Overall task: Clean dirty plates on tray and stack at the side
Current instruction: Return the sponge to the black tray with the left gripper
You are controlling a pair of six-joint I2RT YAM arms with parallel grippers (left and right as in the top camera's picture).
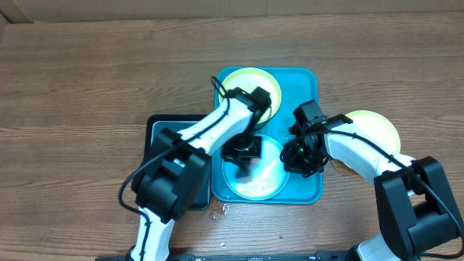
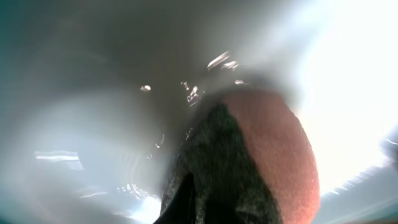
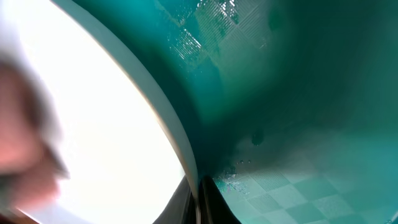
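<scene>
Next, I let go of the sponge with my left gripper near the middle of the smaller black tray point(image 1: 169, 164), next to the turquoise tray.
The turquoise tray point(image 1: 313, 78) holds a yellow-green rimmed plate point(image 1: 250, 81) at its far end and a light-blue rimmed plate point(image 1: 255, 185) at its near end. A second yellow-green plate point(image 1: 375, 127) lies on the table right of the tray. My left gripper point(image 1: 241, 151) is shut on a sponge point(image 2: 261, 162) with a pink side and a dark scouring side, pressed on the light-blue plate's wet white centre point(image 2: 93, 124). My right gripper point(image 1: 301, 156) is shut on that plate's right rim point(image 3: 177, 134), over the tray floor point(image 3: 298, 93); its fingertips point(image 3: 198, 196) pinch the edge.
A smaller black tray point(image 1: 154, 129) lies against the turquoise tray's left side, partly under my left arm. Water drops sit on the wooden table point(image 1: 87, 72) near the tray's front left corner.
</scene>
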